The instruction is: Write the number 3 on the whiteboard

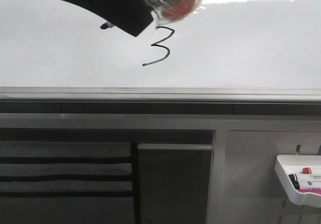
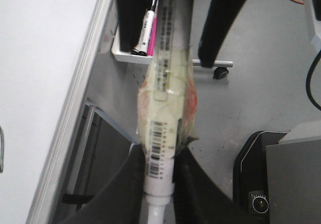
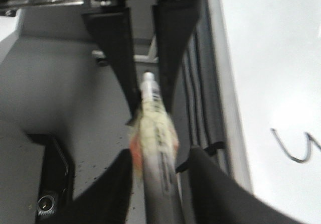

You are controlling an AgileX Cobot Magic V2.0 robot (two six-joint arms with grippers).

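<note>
Next, my left gripper lets go of the white marker on the bare whiteboard [image 1: 43, 21] next to the 3, away from the tray.
The whiteboard [image 1: 241, 43] fills the upper front view, with a grey edge strip below it. A thin black number 3 [image 1: 159, 46] with a curled lower tail is drawn on it; part of it shows in the right wrist view [image 3: 296, 151]. My left gripper [image 2: 160, 152] is shut on a white marker [image 2: 163, 148] wrapped in yellowish tape with orange. In the front view this gripper [image 1: 115, 8] holds the marker [image 1: 175, 2] just above the 3. My right gripper [image 3: 161, 156] straddles the same marker [image 3: 155, 128] with its jaws apart.
A small white tray [image 1: 287, 179] of markers hangs low on the right below the board; it also shows in the left wrist view [image 2: 125, 57]. Under the board's edge strip [image 1: 160, 93] are a grey panel and dark shelving. The grey floor lies below.
</note>
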